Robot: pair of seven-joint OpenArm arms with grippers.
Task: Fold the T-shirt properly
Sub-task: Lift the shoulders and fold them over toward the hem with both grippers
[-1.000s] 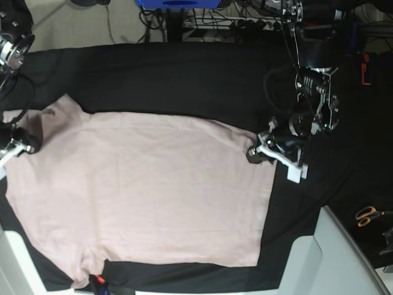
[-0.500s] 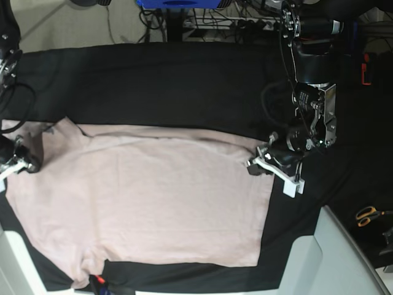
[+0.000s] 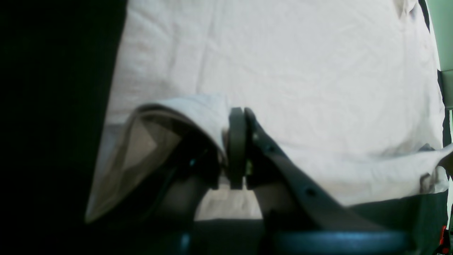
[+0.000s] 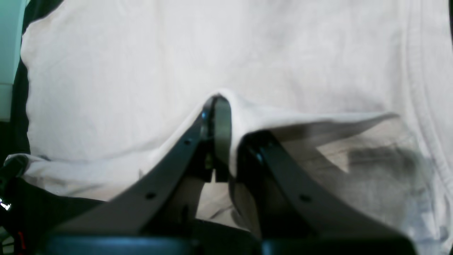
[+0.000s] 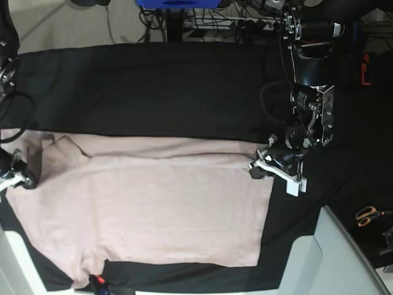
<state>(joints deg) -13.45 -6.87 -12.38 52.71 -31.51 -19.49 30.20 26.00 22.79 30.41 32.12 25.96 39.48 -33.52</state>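
Next, my right gripper lays the T-shirt's held corner on the spread fabric just below the closed fingers [image 5: 45, 201].
The pale pink T-shirt [image 5: 153, 209] lies spread on the black table cloth [image 5: 153, 86], and its far edge is turned over into a narrow folded strip. At the shirt's far right corner my left gripper [image 5: 258, 167] is shut on the fabric. The left wrist view shows that gripper [image 3: 241, 115] pinching a raised flap of T-shirt [image 3: 300, 71]. Over at the left edge, my right gripper [image 5: 24, 178] is shut on the other far corner. Seen from the right wrist, this gripper [image 4: 221, 102] has a fold of the T-shirt [image 4: 141, 63] draped over its closed jaws.
Orange-handled scissors [image 5: 367, 215] lie at the right on the cloth. A white panel [image 5: 344, 258] borders the near right corner. A small red object [image 5: 98, 281] peeks out under the shirt's near left hem. Cables and a blue stand [image 5: 178, 3] crowd the far side.
Both grippers have moved toward the near side, dragging the shirt's far edge with them. That edge now folds over the shirt body as a strip.
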